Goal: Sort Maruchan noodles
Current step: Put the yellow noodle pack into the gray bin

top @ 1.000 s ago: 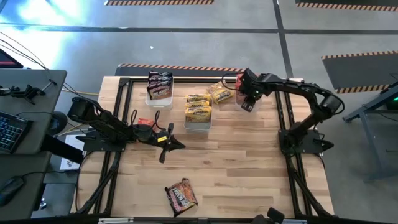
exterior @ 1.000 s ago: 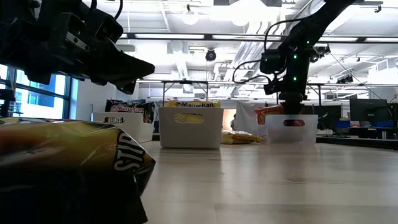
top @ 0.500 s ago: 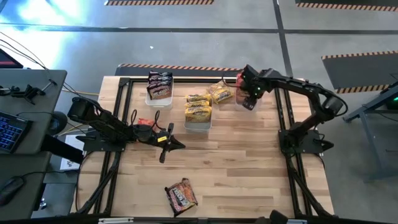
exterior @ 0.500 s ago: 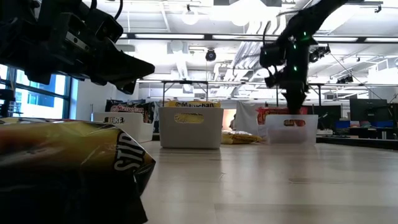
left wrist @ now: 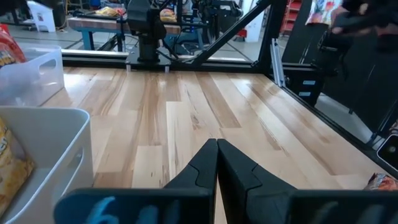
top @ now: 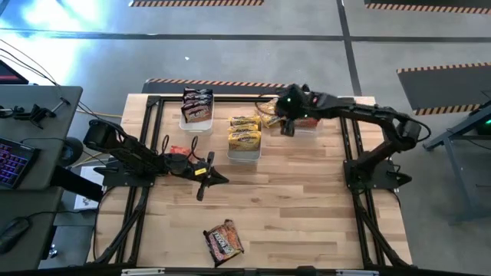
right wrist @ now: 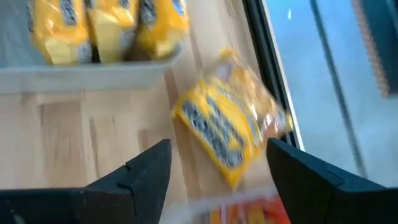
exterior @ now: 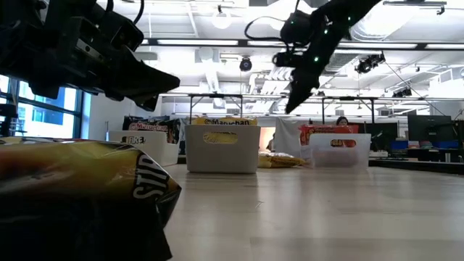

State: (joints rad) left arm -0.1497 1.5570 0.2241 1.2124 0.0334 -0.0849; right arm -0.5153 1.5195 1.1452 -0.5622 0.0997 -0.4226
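The loose yellow noodle packet between the bins of yellow and red packets will be gripped by my right gripper on the lettered edge [top: 274, 120] [right wrist: 208, 144].
My right gripper [top: 285, 125] hangs open above the table's far part, its fingers [right wrist: 152, 165] standing over a loose yellow noodle packet [right wrist: 230, 127] that lies flat on the wood [top: 270, 115]. Three bins stand in the far part. The left bin [top: 197, 109] holds dark packets, the middle bin [top: 245, 136] yellow ones, and the right bin [exterior: 339, 150] a red packet [exterior: 330, 132]. A dark packet [top: 222, 241] lies near the front edge. My left gripper [top: 205, 181] waits shut at the table's left.
Black frame rails [top: 349, 146] run along the table's sides and far edge. Bare wood [top: 284, 207] stretches from the bins to the near edge. A desk with a keyboard [top: 15, 157] stands off the table's left.
My right gripper has risen out of the right bin, leaving the red packet lying there. It has swung toward the table's left and tipped, and now stands above the loose yellow packet.
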